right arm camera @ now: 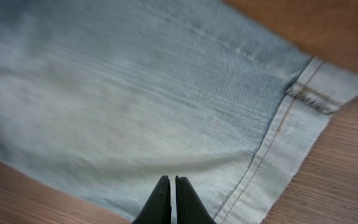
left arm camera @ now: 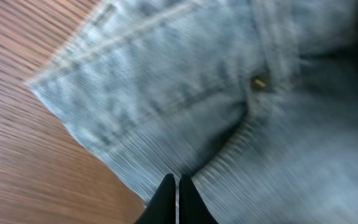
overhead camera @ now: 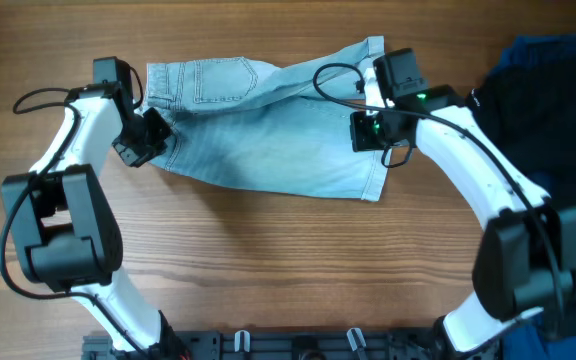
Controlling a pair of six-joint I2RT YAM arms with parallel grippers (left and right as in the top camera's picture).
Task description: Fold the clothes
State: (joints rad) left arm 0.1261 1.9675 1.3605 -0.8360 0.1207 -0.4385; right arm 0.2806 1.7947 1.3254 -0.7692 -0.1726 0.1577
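Observation:
The denim shorts' corner, now on the table's left side, will drop from my left gripper onto the bare wood (overhead camera: 152,205) just in front of their pocket end.
The faded light-blue denim shorts (overhead camera: 268,140) lie across the back middle of the wooden table, partly doubled over, with a stitched pocket at the upper left. My left gripper (overhead camera: 153,135) is at their left edge. In the left wrist view its fingers (left arm camera: 177,180) are shut on the denim (left arm camera: 197,74), and creases run toward the tips. My right gripper (overhead camera: 373,132) is at the right end by the hemmed leg. In the right wrist view its fingers (right arm camera: 172,180) are shut on the denim (right arm camera: 135,81) near the hem seam.
A dark-blue fabric (overhead camera: 558,60) and a black garment with a small white mark (overhead camera: 528,140) lie piled at the right edge of the table. A black rail (overhead camera: 298,345) runs along the front edge. Bare wood lies in front of the shorts.

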